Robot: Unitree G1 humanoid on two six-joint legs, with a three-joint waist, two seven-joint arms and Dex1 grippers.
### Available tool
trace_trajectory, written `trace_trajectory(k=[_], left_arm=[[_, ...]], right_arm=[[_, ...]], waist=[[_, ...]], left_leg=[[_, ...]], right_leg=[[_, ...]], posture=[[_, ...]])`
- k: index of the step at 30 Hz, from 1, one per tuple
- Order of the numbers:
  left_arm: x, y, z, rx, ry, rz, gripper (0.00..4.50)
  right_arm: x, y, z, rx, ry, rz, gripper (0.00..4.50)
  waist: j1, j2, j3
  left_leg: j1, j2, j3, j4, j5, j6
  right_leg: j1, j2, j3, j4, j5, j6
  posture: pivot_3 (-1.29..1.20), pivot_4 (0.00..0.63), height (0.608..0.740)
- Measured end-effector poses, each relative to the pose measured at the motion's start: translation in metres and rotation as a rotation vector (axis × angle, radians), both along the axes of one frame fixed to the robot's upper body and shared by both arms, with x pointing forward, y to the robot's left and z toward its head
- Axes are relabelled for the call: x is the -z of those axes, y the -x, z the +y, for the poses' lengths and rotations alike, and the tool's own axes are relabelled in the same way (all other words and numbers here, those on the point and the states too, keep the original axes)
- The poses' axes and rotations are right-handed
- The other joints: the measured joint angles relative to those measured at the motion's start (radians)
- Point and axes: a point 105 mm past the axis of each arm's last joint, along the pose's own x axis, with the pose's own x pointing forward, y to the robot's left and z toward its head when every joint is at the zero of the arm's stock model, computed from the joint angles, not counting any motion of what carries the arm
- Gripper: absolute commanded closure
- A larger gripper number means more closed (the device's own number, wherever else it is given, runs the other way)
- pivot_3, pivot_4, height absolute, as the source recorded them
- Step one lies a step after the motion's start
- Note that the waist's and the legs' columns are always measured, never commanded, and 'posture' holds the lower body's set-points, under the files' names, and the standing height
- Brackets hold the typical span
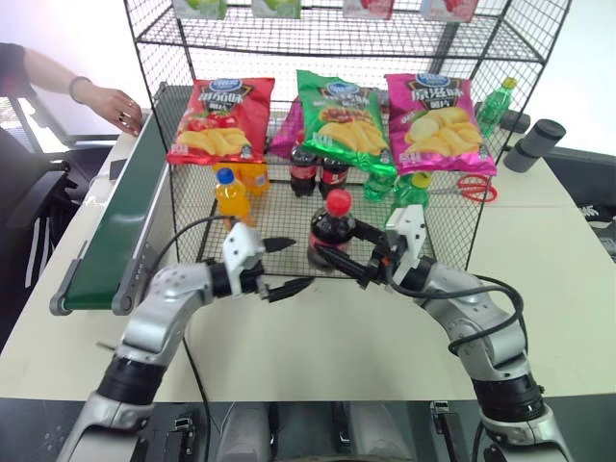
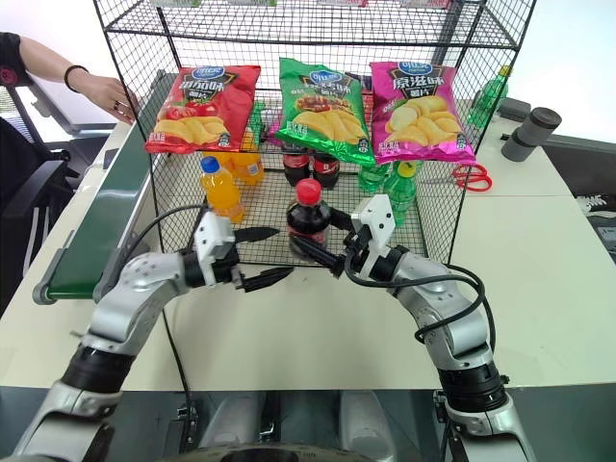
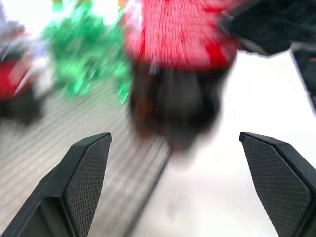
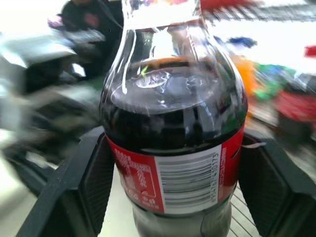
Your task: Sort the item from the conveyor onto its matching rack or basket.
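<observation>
Next, my right gripper sets the cola bottle, now upright at the rack's front edge, down on the rack's low level (image 1: 327, 234), in front of the other cola bottles.
The item, a cola bottle (image 1: 332, 233) with a red cap and red label, is held upright in the air over the front edge of the black wire rack (image 1: 327, 37). My right gripper (image 1: 339, 256) is shut on its body, and the right wrist view shows both pads pressed against the bottle's label (image 4: 173, 173). My left gripper (image 1: 287, 266) is open just to the left of the bottle and not touching it. In the left wrist view its fingers (image 3: 89, 168) stand wide apart with the bottle (image 3: 173, 98) ahead of them. The dark green conveyor (image 1: 115, 231) runs along the left.
Two more cola bottles (image 1: 318, 171), an orange-drink bottle (image 1: 229, 195) and green bottles (image 1: 385, 183) stand on the rack's low tier under red, green and pink crisp bags. Red scissors (image 1: 474, 188) lie to the right. A person's hand (image 1: 117, 106) rests at the conveyor's far end.
</observation>
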Motion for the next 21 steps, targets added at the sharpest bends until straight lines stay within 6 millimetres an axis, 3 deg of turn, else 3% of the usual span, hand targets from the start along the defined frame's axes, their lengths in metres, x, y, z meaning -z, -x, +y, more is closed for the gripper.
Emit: trace_trajectory(k=[4, 13, 21], left_arm=[[0.004, 0.002, 0.023, -0.120, 0.019, 0.009, 0.07], [-0.004, 0.005, 0.047, -0.292, 0.039, -0.049, 0.07], [-0.002, 0.006, 0.053, -0.334, 0.044, -0.055, 0.07]], right_arm=[[0.022, -0.019, -0.001, 0.139, -0.019, 0.005, 1.50], [0.031, -0.072, 0.012, 0.346, -0.048, -0.059, 1.50], [0.040, -0.097, 0.025, 0.399, -0.065, -0.041, 1.50]], waist=[[0.000, 0.000, 0.000], [-0.007, 0.001, 0.001], [-0.008, 0.001, 0.001]], left_leg=[[0.000, 0.000, 0.000, 0.000, 0.000, 0.000], [0.001, 0.000, 0.001, 0.000, 0.000, -0.001], [0.000, -0.001, 0.002, 0.000, 0.000, -0.001]], right_leg=[[0.000, -0.002, 0.000, 0.000, 0.000, 0.000], [-0.001, -0.003, 0.000, 0.003, 0.000, 0.000], [-0.001, -0.005, 0.000, 0.002, 0.000, 0.000]], posture=[[0.00, 0.150, 0.740], [0.00, 0.150, 0.740], [0.00, 0.150, 0.740]])
